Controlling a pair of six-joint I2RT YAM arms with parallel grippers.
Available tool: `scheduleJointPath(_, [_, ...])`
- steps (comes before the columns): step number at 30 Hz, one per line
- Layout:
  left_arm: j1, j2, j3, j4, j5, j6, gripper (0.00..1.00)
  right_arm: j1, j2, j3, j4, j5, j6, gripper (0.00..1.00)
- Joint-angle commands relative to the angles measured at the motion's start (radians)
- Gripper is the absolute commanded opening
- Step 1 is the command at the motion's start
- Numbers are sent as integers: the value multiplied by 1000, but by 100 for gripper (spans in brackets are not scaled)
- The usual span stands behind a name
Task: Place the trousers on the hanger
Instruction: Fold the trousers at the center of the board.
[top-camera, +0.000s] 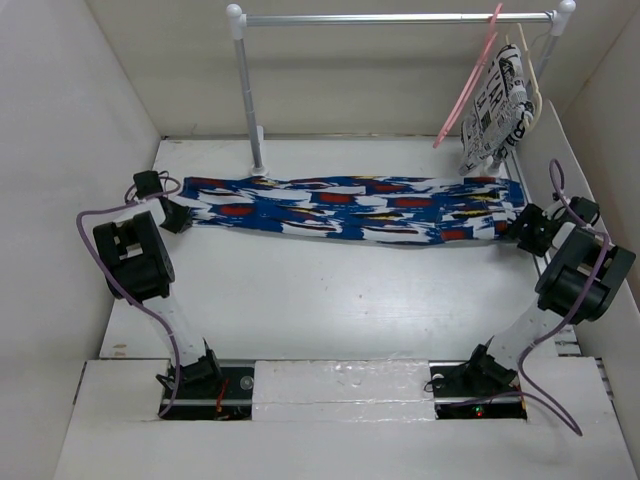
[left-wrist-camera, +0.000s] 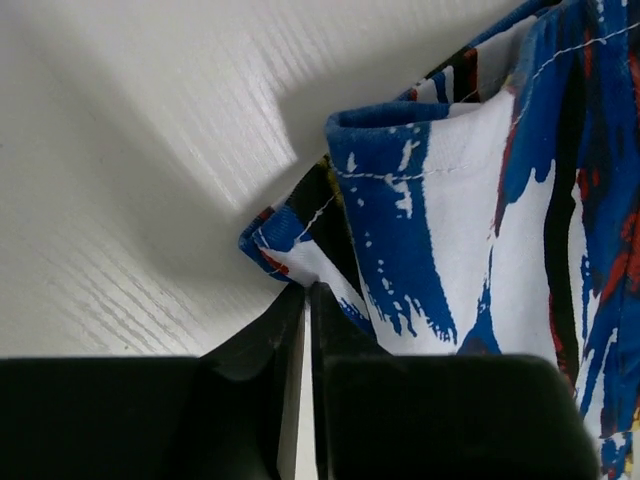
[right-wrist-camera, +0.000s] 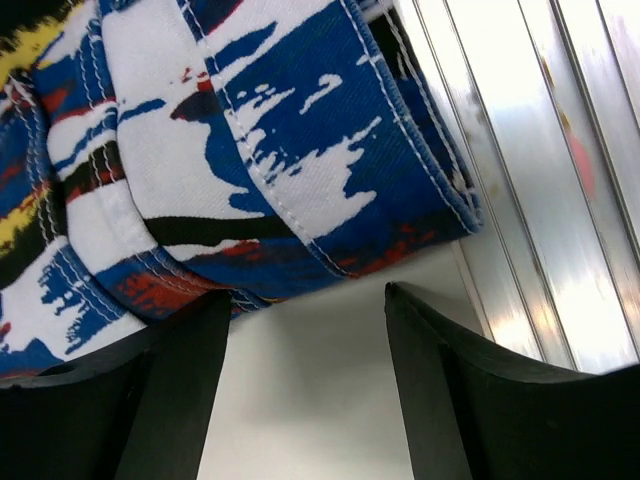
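Note:
The trousers lie over the feet of the rail's posts, so the robot should pull them closer before the right gripper takes the waistband's corner (top-camera: 507, 229) and folds it over.
The trousers (top-camera: 360, 208) lie flat and stretched left to right across the far half of the table. My left gripper (top-camera: 178, 215) is at their left end. In the left wrist view its jaws (left-wrist-camera: 306, 292) are pressed together on the corner of a leg hem (left-wrist-camera: 290, 250). My right gripper (top-camera: 522, 228) is at their right end. It is open (right-wrist-camera: 305, 295), low over the table, with the waistband (right-wrist-camera: 300, 170) just beyond its fingertips. The pink hanger (top-camera: 468, 85) hangs empty on the rail at the back right.
A metal clothes rail (top-camera: 400, 18) on a post (top-camera: 250, 100) spans the back. A white newsprint garment (top-camera: 495, 105) on a cream hanger hangs beside the pink one. White walls enclose the table. A grooved metal strip (right-wrist-camera: 530, 180) runs along the right edge.

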Motion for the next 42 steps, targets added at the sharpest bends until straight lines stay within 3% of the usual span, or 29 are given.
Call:
scheduleJointPath(1, [0, 20, 23, -29, -34, 29, 0, 13, 85, 33, 133, -52, 36, 69])
scheduleJointPath(5, [0, 23, 42, -59, -124, 66, 0, 24, 128, 36, 193, -56, 108, 62])
scheduleJointPath(7, [0, 20, 54, -73, -154, 76, 0, 36, 128, 48, 192, -27, 101, 43])
scheduleJointPath(8, [0, 15, 57, -84, -174, 86, 0, 48, 127, 56, 178, -18, 90, 20])
scheduleJointPath(9, [0, 0, 58, -101, -212, 90, 0, 48, 127, 65, 167, -16, 86, 4])
scheduleJointPath(10, [0, -11, 49, -104, -229, 98, 0, 48, 113, 65, 143, -12, 79, 0])
scheduleJointPath(14, [20, -69, 0, -122, -295, 135, 0, 27, 6, 12, 78, 37, 33, 0])
scheduleJointPath(17, [92, -140, -85, -165, -318, 127, 0, 5, -177, -135, 40, 54, 16, 0])
scheduleJointPath(20, [129, -183, -118, -177, -339, 138, 0, 5, -229, -204, 11, 51, 6, 0])
scheduleJointPath(23, [140, -220, -138, -254, -462, 144, 0, -22, -365, -312, -29, 45, -14, 0])
scheduleJointPath(29, [140, -325, -202, -305, -494, 119, 0, -100, -591, -393, -152, 34, -117, 0])
scheduleJointPath(31, [140, -393, -222, -308, -444, 109, 1, -101, -642, -415, -140, 16, -115, 25])
scheduleJointPath(32, [140, -417, -239, -303, -416, 107, 12, -110, -653, -403, -194, 16, -122, 52])
scheduleJointPath(33, [129, -446, -247, -302, -383, 89, 18, -110, -648, -388, -221, 11, -144, 62])
scheduleJointPath(34, [113, -504, -253, -300, -363, 77, 23, -110, -639, -346, -245, -15, -161, 67])
scheduleJointPath(35, [99, -535, -265, -300, -341, 61, 35, -123, -627, -322, -305, -22, -177, 72])
scheduleJointPath(37, [59, -615, -277, -287, -257, 6, 36, -150, -622, -291, -324, -23, -194, 76])
scheduleJointPath(38, [59, -635, -297, -276, -223, -8, 44, -160, -628, -288, -334, -13, -192, 78])
scheduleJointPath(42, [5, -677, -290, -256, -152, -29, 46, -180, -611, -311, -318, -4, -160, 81])
